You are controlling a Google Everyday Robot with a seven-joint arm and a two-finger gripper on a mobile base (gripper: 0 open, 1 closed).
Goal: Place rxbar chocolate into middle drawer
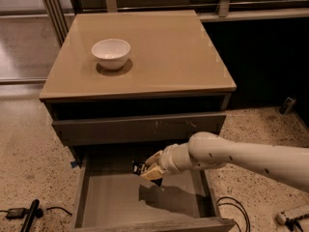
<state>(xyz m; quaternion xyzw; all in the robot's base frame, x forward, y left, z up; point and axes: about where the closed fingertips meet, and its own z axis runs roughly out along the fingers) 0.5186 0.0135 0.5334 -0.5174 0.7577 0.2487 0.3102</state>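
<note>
Next, I should lower the rxbar chocolate and release it from my gripper on the centre of the open middle drawer's grey bottom [148, 183]. The bar still hangs well above the drawer's bottom.
The rxbar chocolate [139, 167] shows as a small black wrapper with white lettering, held at the tip of my gripper [149, 171]. The gripper is shut on it and hangs just above the back part of the open middle drawer [112, 200], a deep grey box with a plain floor. My white arm reaches in from the right, over the drawer's right wall. The gripper's shadow falls on the drawer floor beneath it. Most of the bar is hidden by the fingers.
A white bowl [111, 53] stands on the tan cabinet top [169, 57]. A shut grey drawer front [140, 128] with pale scratches sits above the open drawer. Cables [231, 209] and a black tool [30, 215] lie on the speckled floor.
</note>
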